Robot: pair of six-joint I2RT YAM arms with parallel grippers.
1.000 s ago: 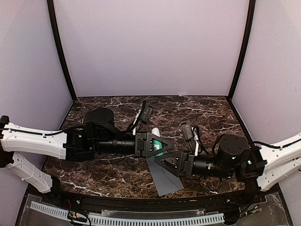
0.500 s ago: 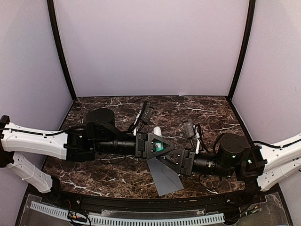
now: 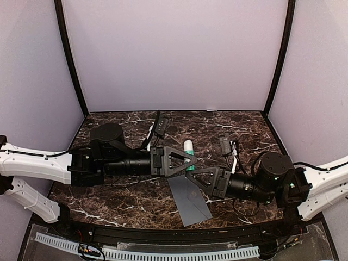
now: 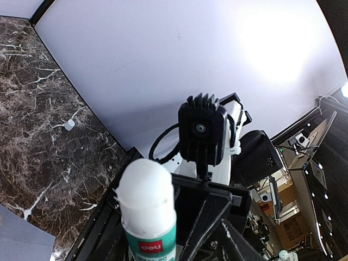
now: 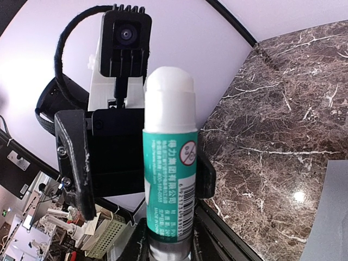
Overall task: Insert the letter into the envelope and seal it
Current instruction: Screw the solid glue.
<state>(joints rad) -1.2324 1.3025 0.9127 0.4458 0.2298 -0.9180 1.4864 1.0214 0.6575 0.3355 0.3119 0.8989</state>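
Note:
My left gripper stands open around the glue stick's green body, so it should close there before my right gripper opens and retakes the glue stick's base point(image 5: 168, 248) to twist it.
A green-and-white glue stick point(image 3: 188, 155) stands between both grippers; it also shows in the right wrist view point(image 5: 168, 163) and the left wrist view point(image 4: 147, 212). My right gripper point(image 3: 192, 175) is shut on its base point(image 5: 168, 242). My left gripper point(image 3: 189, 161) has its jaws apart around the stick, with one finger point(image 5: 70, 163) well clear and the other finger point(image 5: 205, 176) against its side. The slate-grey envelope point(image 3: 190, 200) lies flat on the table below both grippers, and a corner of it shows in the right wrist view point(image 5: 333, 217). No letter is in view.
The dark marble table point(image 3: 125, 204) is closed in by pale walls on three sides. A small white cap point(image 4: 69, 124) lies near the right wall. A black rail point(image 3: 163, 234) runs along the near edge.
My left arm has drawn back to the left and its jaws have come apart. My right gripper has moved up-right onto the glue stick. More of the stick now shows.

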